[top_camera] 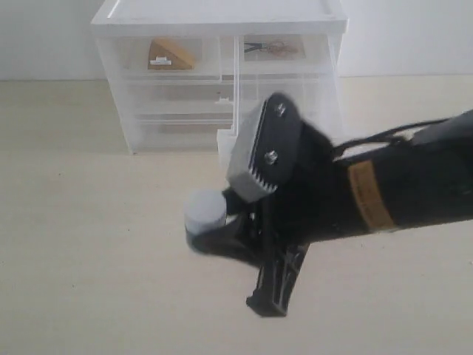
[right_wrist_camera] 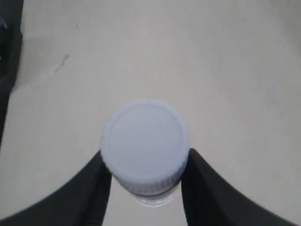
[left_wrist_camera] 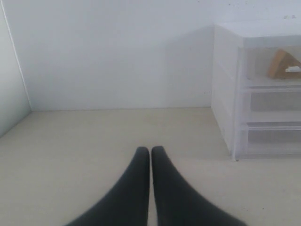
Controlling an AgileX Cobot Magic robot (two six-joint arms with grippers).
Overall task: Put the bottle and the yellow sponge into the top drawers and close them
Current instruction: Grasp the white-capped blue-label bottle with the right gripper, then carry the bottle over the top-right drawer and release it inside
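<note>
The robot's right gripper should release the bottle inside the pulled-out top drawer (top_camera: 287, 133), behind that drawer's front panel.
My right gripper (right_wrist_camera: 146, 157) is shut on the bottle (right_wrist_camera: 145, 143), with one black finger on each side of its round white cap. It holds the bottle above the pale table. The label is almost wholly hidden under the cap. In the exterior view the cap (top_camera: 205, 211) shows at the tip of the right arm, in front of the drawer unit. The yellow sponge (top_camera: 170, 55) lies inside the top left drawer (top_camera: 133, 59), which looks shut; the sponge (left_wrist_camera: 282, 64) also shows in the left wrist view. My left gripper (left_wrist_camera: 150, 149) is shut on nothing, high over the table left of the unit.
The white translucent drawer unit (top_camera: 222, 15) stands at the back against a white wall. Its top right drawer (top_camera: 314, 52) holds thin dark wiry items (top_camera: 272, 49). The right arm (top_camera: 399, 185) hides part of the unit's lower right front.
</note>
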